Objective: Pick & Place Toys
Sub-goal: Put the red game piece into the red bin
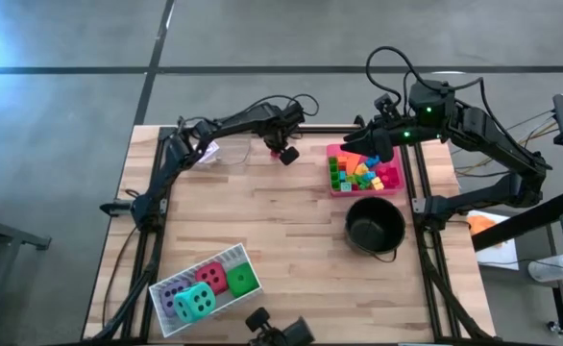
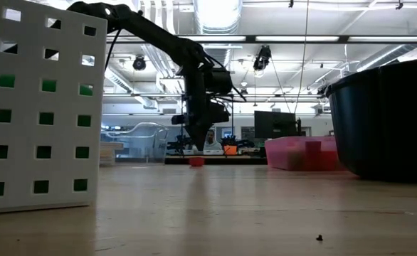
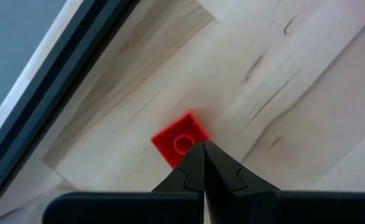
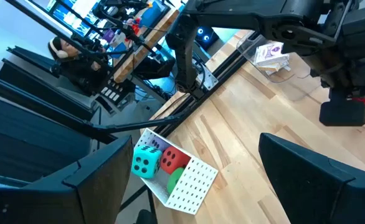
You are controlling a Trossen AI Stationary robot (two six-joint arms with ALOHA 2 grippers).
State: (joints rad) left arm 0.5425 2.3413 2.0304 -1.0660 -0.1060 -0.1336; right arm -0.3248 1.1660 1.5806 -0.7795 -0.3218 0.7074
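Note:
Next, my left gripper releases the red block on the bare wood, level with the pink tray's near edge (image 1: 280,189).
A small red block (image 3: 181,140) lies flat on the wooden table (image 1: 281,221) near its far edge; it also shows in the low view (image 2: 196,162). My left gripper (image 3: 202,148) is shut and hangs just above the block (image 2: 198,142), touching nothing. My right gripper (image 1: 378,146) is open and empty over the far edge of the pink tray (image 1: 331,189), which holds many bright blocks (image 1: 363,173). Teal (image 1: 197,304), red (image 1: 211,279), green (image 1: 243,280) and purple (image 1: 172,297) dice sit in a white perforated tray (image 1: 232,256) at the near left.
A black round pot (image 1: 375,227) stands on the table just nearer than the pink tray. A clear tray with playing cards (image 4: 270,53) sits at the far left corner. Dark frame rails run along the table's edges. Bare wood lies in the middle of the table.

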